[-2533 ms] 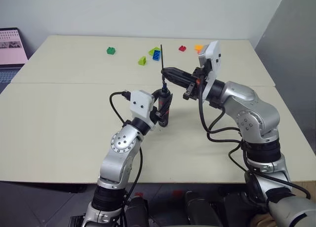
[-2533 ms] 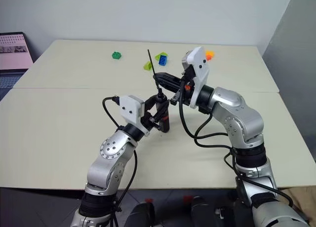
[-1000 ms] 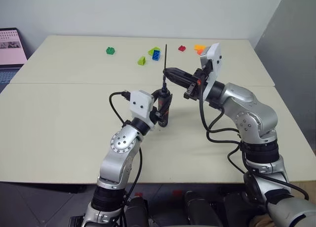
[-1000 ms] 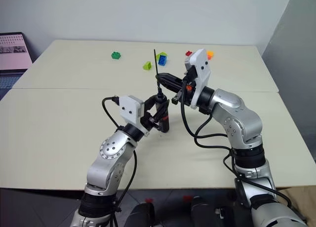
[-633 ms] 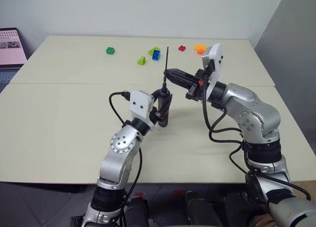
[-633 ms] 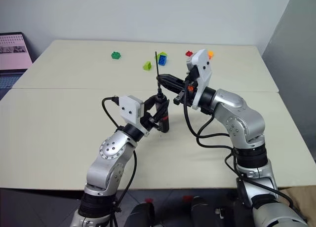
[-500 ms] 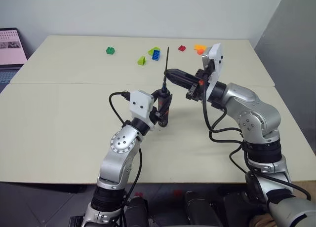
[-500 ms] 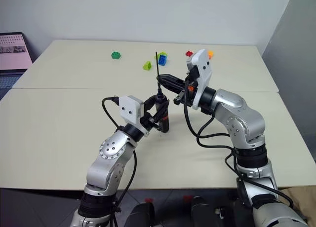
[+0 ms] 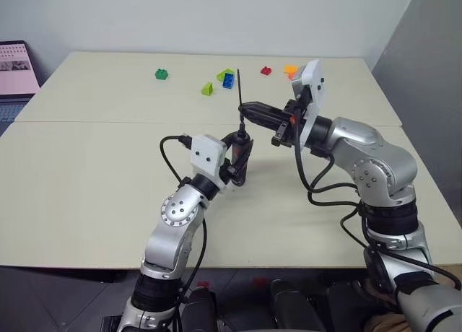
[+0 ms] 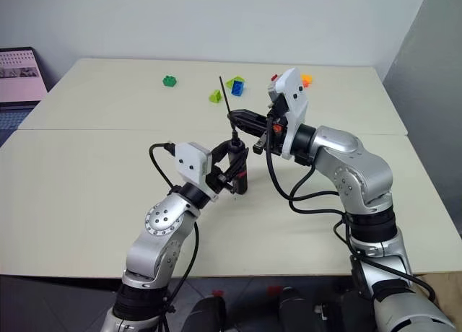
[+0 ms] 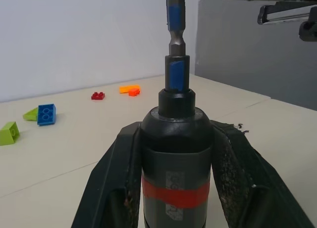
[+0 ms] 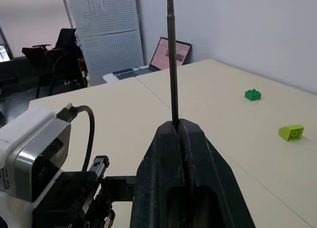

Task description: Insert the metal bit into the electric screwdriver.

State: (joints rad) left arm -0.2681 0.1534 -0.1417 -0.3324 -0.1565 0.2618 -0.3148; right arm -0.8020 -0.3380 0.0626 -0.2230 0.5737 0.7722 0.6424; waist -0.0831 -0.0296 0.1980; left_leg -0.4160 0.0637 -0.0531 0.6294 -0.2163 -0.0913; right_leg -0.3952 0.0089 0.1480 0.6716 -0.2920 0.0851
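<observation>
My right gripper is going to let go of the metal bit, which will be standing upright in the collar at the electric screwdriver's tip (image 9: pixel 243 128).
The electric screwdriver (image 11: pixel 177 158), black with a red band, stands upright above the table with my left gripper (image 9: pixel 241 153) shut around its body. The metal bit (image 9: pixel 240 90) is a thin dark rod with blue marks near its lower end; it rises almost straight up from the collar at the screwdriver's tip. My right gripper (image 9: pixel 243 108) reaches in from the right, nearly level, and is shut on the bit a little above the screwdriver. In the right wrist view the bit (image 12: pixel 171 54) sticks up out of the closed fingers (image 12: pixel 198 153).
Toy bricks lie at the far side of the beige table (image 9: pixel 86 173): green (image 9: pixel 162 73), lime (image 9: pixel 208 89), blue (image 9: pixel 229 79), red (image 9: pixel 266 71), orange (image 9: pixel 290 70). A laptop (image 9: pixel 14 72) sits beyond the table's left edge. A grey wall runs along the right.
The bit's upper end has leaned slightly to the left as the right wrist turned a little. The left gripper and the screwdriver have stayed in place.
</observation>
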